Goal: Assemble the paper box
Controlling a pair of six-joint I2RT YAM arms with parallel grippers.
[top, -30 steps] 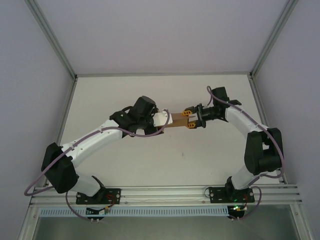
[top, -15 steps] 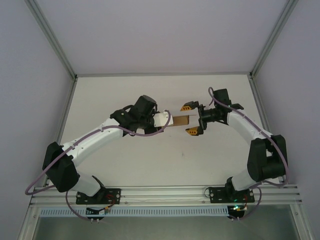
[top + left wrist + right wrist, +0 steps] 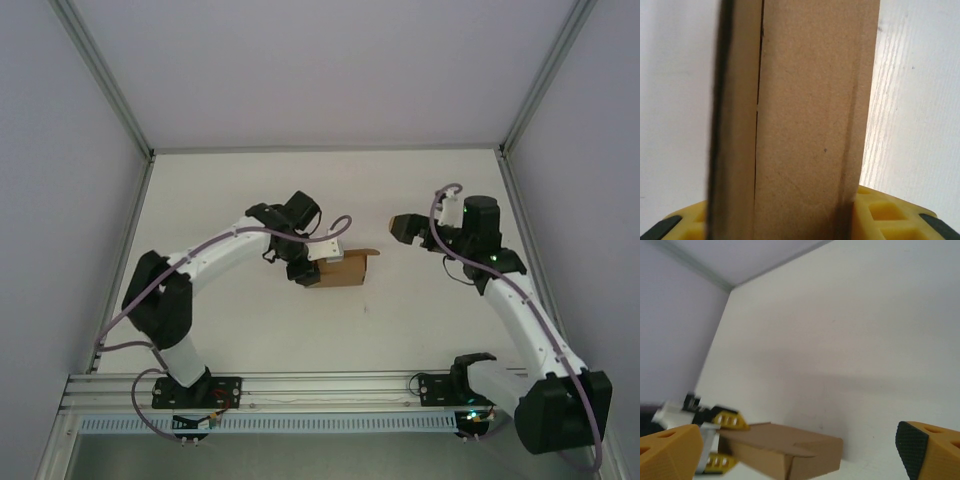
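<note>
The box's end flap sticks out while the robot's left gripper holds the opposite end of the box, so the right gripper should fold it in and pinch the end flap's corner (image 3: 363, 260).
The brown paper box (image 3: 347, 268) is folded into a small rectangular shape with one end flap sticking out at its right. It sits low over the white table (image 3: 250, 330), near the centre. My left gripper (image 3: 318, 270) is shut on the box's left end. In the left wrist view the cardboard (image 3: 810, 115) fills the gap between the yellow fingers (image 3: 887, 217). My right gripper (image 3: 407, 231) hangs open to the right of the box, apart from it. The right wrist view shows the box (image 3: 790, 452) ahead between the wide-spread fingers (image 3: 672, 450).
Aluminium frame posts (image 3: 525, 105) and pale walls enclose the table on three sides. A metal rail (image 3: 330, 385) carrying both arm bases runs along the near edge. Bare table lies in front of and behind the box.
My right gripper opened, let go of the box and drew back to the right. My left arm turned and carried the box slightly down and left.
</note>
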